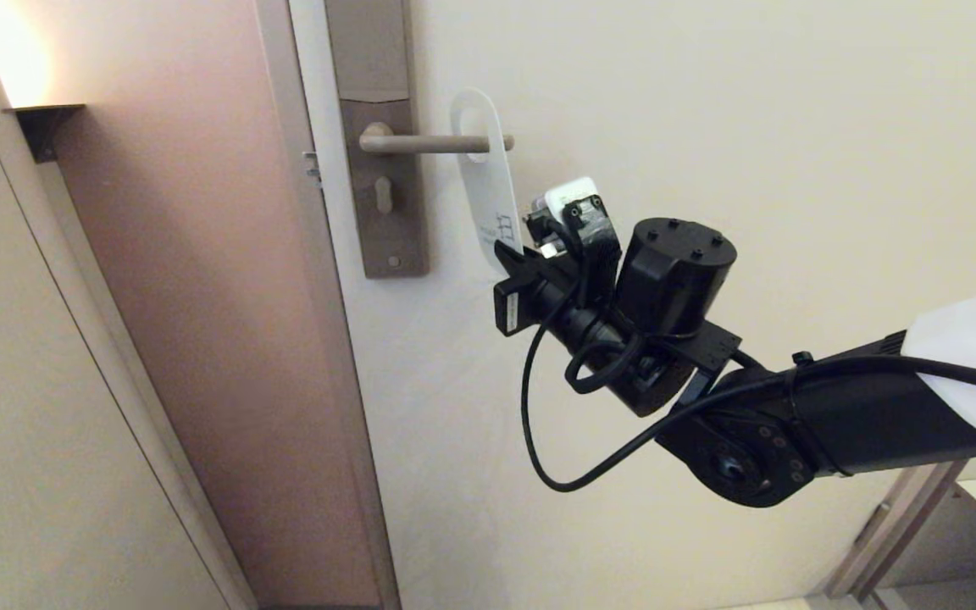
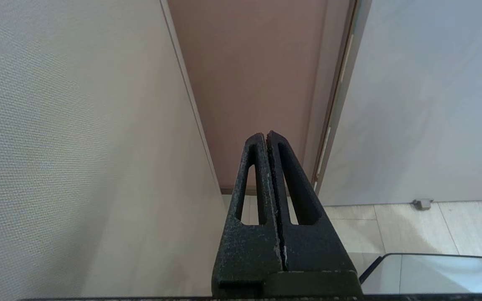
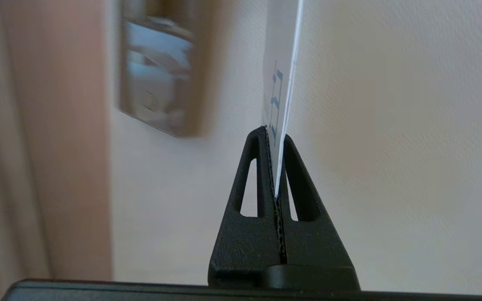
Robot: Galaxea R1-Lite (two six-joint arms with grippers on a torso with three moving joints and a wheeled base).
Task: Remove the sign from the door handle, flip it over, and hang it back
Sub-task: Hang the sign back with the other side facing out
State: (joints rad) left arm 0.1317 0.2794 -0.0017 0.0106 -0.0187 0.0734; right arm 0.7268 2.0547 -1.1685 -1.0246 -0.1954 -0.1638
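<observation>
Next, my right gripper releases the sign hanging below the middle of the door handle point(image 1: 453, 199), next to the brown-grey plate.
The sign point(image 1: 485, 182) hangs by its oval hole on the door handle point(image 1: 420, 144), white side showing with teal print near its lower end. The handle is a horizontal lever on a tall brown-grey plate point(image 1: 378, 144) with a small thumb-turn knob. My right gripper point(image 1: 512, 256) is shut on the sign's lower end, just below the handle. In the right wrist view the sign point(image 3: 280, 79) stands edge-on, pinched between the right gripper's point(image 3: 275, 140) black fingers. My left gripper point(image 2: 265, 137) is shut and empty, low down, facing the doorframe and floor; it does not show in the head view.
The cream door point(image 1: 708, 127) fills the head view's right. A brown doorframe point(image 1: 200, 254) and a beige wall panel point(image 1: 13, 381) lie to the left. A wall lamp glows at top left. My right arm's cable point(image 1: 539, 424) loops below the wrist.
</observation>
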